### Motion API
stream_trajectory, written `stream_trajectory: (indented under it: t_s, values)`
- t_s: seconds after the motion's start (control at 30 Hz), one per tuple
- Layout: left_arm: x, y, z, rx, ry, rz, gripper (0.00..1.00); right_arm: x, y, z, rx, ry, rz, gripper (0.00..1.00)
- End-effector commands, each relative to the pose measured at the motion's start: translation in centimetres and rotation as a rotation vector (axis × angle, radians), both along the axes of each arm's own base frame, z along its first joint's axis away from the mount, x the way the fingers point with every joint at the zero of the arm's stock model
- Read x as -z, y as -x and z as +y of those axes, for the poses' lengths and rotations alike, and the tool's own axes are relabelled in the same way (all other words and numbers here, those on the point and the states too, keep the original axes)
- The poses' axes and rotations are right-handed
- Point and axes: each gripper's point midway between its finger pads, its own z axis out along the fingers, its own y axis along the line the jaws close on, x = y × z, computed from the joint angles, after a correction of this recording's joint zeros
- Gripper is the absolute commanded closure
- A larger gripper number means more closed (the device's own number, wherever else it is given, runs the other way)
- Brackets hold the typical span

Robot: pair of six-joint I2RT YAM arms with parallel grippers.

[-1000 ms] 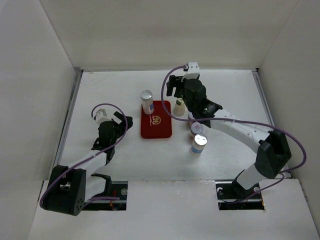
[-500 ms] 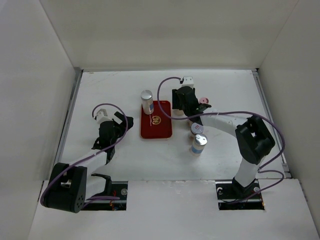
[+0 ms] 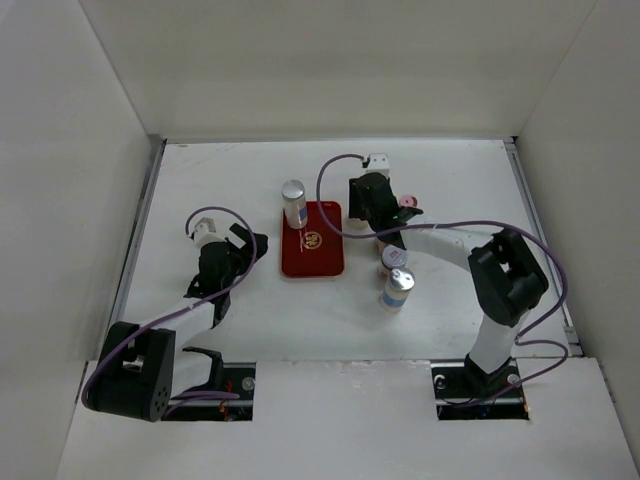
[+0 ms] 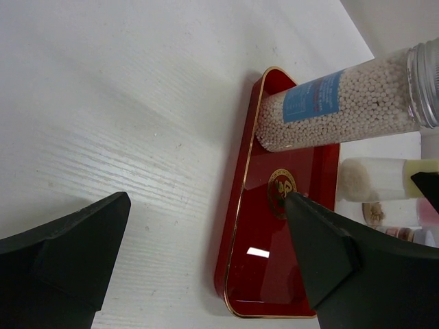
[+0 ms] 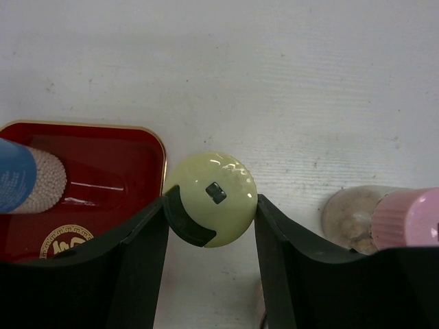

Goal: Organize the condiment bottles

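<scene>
Next, I release the small condiment bottle from my right gripper on the red tray (image 3: 298,246) (image 5: 22,249) in front of the tall bottle.
My right gripper (image 5: 211,203) is shut on the yellow-green cap (image 5: 221,179) of a small condiment bottle that stands just right of the red tray (image 5: 103,154); both fingers touch the cap. In the top view this gripper (image 3: 362,212) covers that bottle. A tall bead-filled bottle with a silver cap (image 3: 293,203) stands on the tray's far left corner (image 3: 312,262). A pink-capped bottle (image 3: 407,203) stands to the right of the gripper. Three more bottles (image 3: 393,257) (image 3: 398,288) stand nearer. My left gripper (image 3: 247,246) hangs open and empty left of the tray (image 4: 274,260).
White walls enclose the table on three sides. In the left wrist view the tall bottle (image 4: 343,103) rises from the tray's far end, with the held bottle's pale body (image 4: 381,179) behind it. Bare tabletop (image 3: 220,180) lies to the left of the tray.
My right gripper came down over the yellow-green capped bottle and closed on its cap. The right arm moved mostly downward. The left arm stayed still.
</scene>
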Motion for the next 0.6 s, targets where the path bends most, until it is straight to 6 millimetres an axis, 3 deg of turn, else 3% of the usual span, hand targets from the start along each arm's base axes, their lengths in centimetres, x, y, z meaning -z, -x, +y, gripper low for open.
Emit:
stream_trajectory:
  t_s: [0.0, 0.17, 0.37, 0.57]
  values:
    - [-1.2, -0.7, -0.1, 0.002, 0.024, -0.047, 0.0, -8.2, -0.2, 1.5, -0.017, -0.115, -0.193, 0.57]
    - [-1.3, -0.8, 0.2, -0.016, 0.019, -0.056, 0.0, -8.7, 2.5, 5.6, -0.115, -0.147, -0.193, 0.56]
    - [-1.3, -0.8, 0.2, -0.017, 0.026, -0.055, 0.0, -6.9, 4.5, 12.0, -0.236, -0.183, -0.148, 0.56]
    - [-1.6, -0.7, 0.3, -0.015, 0.033, -0.061, 0.0, -6.0, 5.4, 16.3, -0.316, -0.199, -0.127, 0.55]
